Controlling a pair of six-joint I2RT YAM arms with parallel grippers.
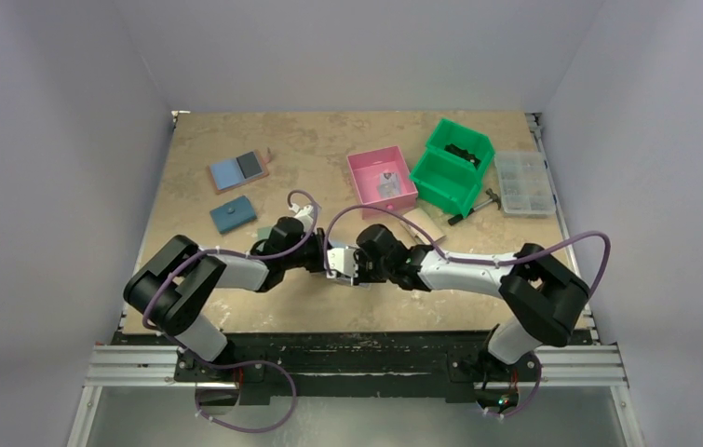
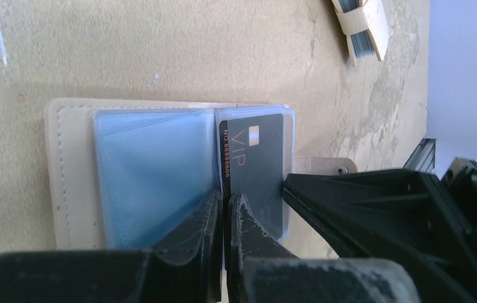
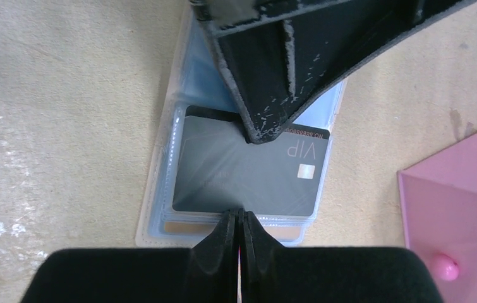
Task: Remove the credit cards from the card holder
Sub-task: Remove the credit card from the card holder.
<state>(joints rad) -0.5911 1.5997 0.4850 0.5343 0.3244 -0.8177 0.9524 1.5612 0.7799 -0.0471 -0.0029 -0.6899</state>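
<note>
The grey card lies flat in its sleeve, so the robot's left gripper will open, pinch the sleeves by the card holder's fold (image 2: pixel 219 161) and tilt them up for the right gripper.
The card holder (image 2: pixel 71 177) lies open on the table, beige-edged, with a pale blue panel on one side. A dark grey "VIP" credit card (image 3: pixel 248 180) sits in its clear sleeve on the other side. The edge of a gold-tan card (image 3: pixel 179 226) shows beneath it. My left gripper (image 2: pixel 223 203) is shut, its tips pressed down at the holder's fold. My right gripper (image 3: pixel 240 216) is shut, its tips at the outer edge of the grey card's sleeve. In the top view both grippers meet over the holder (image 1: pixel 340 272), left (image 1: pixel 331 259) and right (image 1: pixel 355 264).
A pink bin (image 1: pixel 382 182) and green bins (image 1: pixel 452 166) stand behind, and the pink bin's corner (image 3: pixel 463 214) is close on the right. Another blue-and-black holder (image 1: pixel 238 169), a teal case (image 1: pixel 233 215), a tan folded wallet (image 2: pixel 362 25) and a clear parts box (image 1: pixel 524 182) lie farther off.
</note>
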